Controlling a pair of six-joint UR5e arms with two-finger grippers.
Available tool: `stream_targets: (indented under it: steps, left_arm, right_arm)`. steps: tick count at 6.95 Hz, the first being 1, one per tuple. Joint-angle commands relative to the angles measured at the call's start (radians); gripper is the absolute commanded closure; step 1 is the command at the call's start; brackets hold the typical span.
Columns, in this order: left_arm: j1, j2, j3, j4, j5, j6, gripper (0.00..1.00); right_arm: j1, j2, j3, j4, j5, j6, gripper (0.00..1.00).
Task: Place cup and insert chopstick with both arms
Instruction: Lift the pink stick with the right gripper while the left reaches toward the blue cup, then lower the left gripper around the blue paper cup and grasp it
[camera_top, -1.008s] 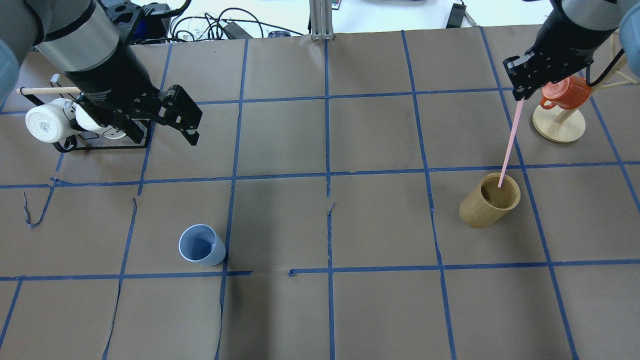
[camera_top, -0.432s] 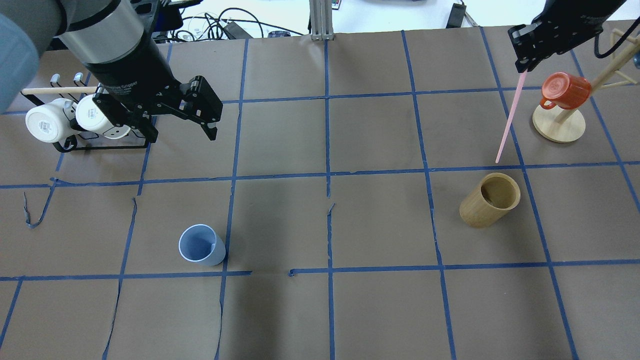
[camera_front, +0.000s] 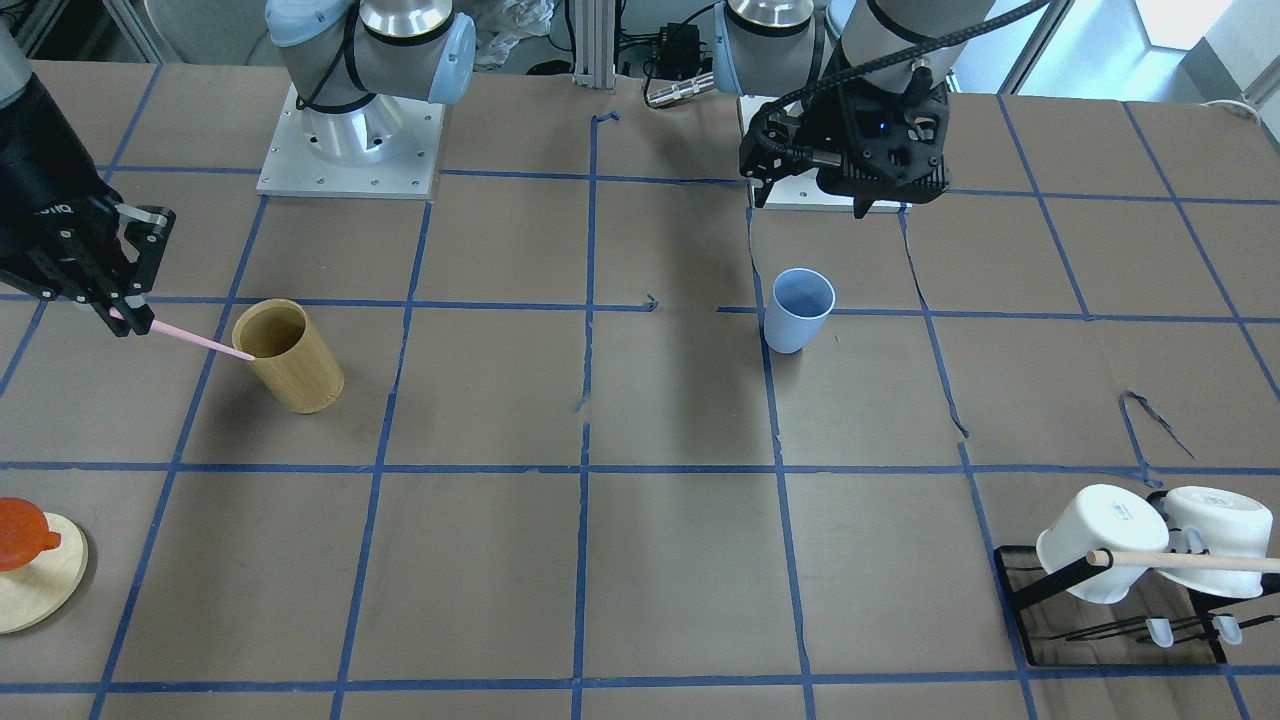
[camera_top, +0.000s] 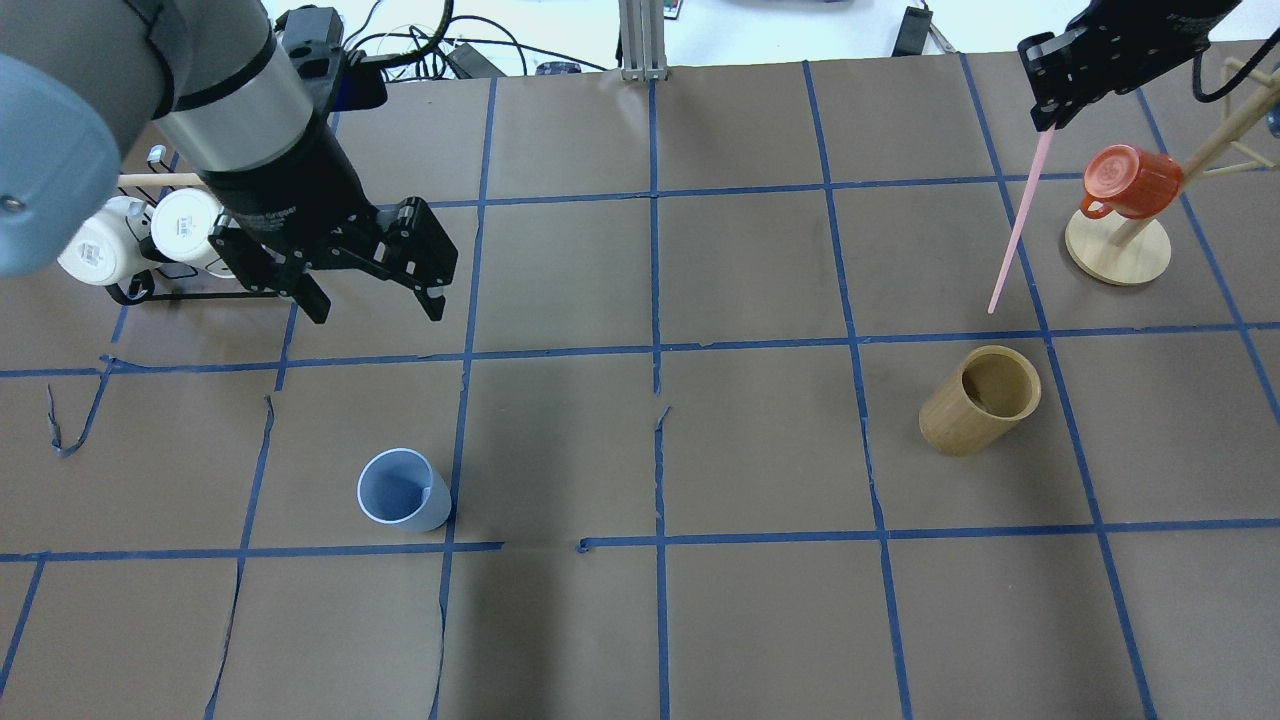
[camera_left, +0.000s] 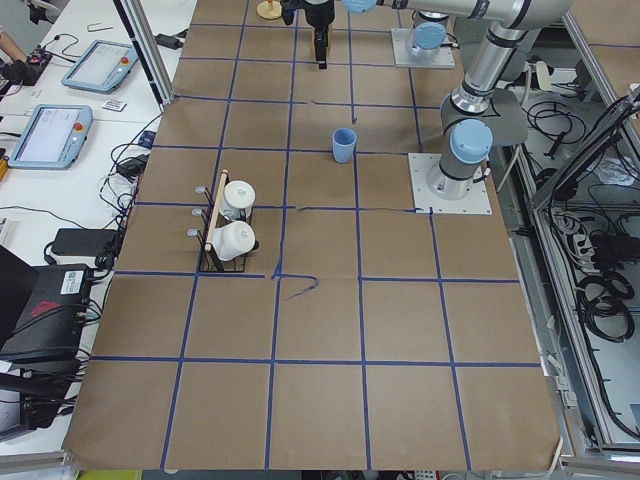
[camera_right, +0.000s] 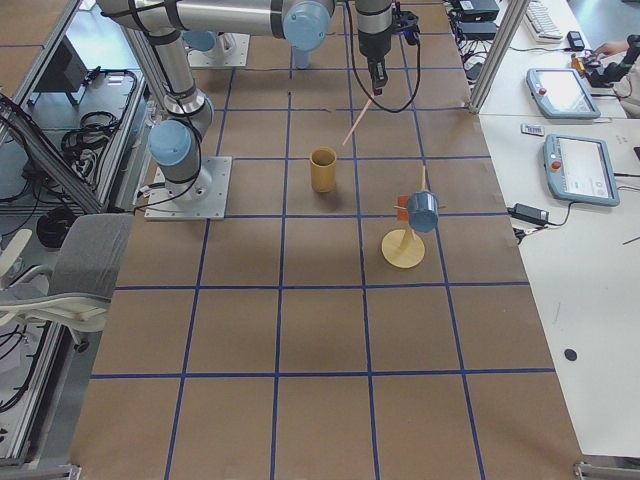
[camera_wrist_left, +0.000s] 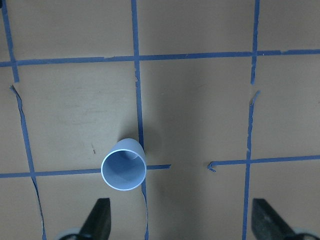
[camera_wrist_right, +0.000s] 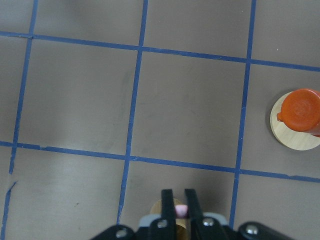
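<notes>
My left gripper is to close on the rim of the light-blue cup (camera_front: 774, 289) (camera_wrist_left: 146, 170), on the side that faces the tan bamboo cylinder.
The light-blue cup (camera_top: 404, 490) stands upright on the table, left of centre; it also shows in the front view (camera_front: 798, 310) and the left wrist view (camera_wrist_left: 124, 171). My left gripper (camera_top: 378, 305) is open and empty, held above the table beyond the cup; both fingers show at the bottom of the wrist view (camera_wrist_left: 182, 220). My right gripper (camera_top: 1045, 120) is shut on one pale-pink chopstick (camera_top: 1018, 232), which hangs slanted, its lower tip in the air above the tan bamboo cylinder (camera_top: 980, 400). The front view shows the same grip (camera_front: 120, 318) on the chopstick (camera_front: 190, 337).
A black rack with two white mugs (camera_top: 150, 235) and a light-wood rod stands at far left. An orange mug (camera_top: 1128, 180) hangs on a wooden stand with a round base (camera_top: 1115, 255) at far right. Blue tape lines grid the brown table cover.
My right gripper has risen and pulled the chopstick out of the bamboo cylinder. My left arm has moved right and nearer the cup, still open.
</notes>
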Motion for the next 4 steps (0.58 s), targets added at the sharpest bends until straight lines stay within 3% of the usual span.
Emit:
stream_targets:
  steps: [1,2,3,4]
  left_arm:
    - [-0.001,0.035,-0.227,0.008,0.063,0.006,0.00]
    - [-0.003,0.038,-0.363,0.104,0.097,0.006,0.10]
    - [-0.001,0.020,-0.471,0.321,0.158,0.039,0.10]
    - [-0.006,0.009,-0.534,0.429,0.164,0.041,0.09]
  right_arm:
    - [0.000,0.021,0.001,-0.009,0.014,0.000,0.91]
    - [0.000,0.027,0.001,-0.013,0.014,0.000,0.92]
    - [0.000,0.028,-0.001,-0.013,0.016,0.000,0.92]
    - [0.000,0.026,-0.004,-0.015,0.017,0.000,0.92]
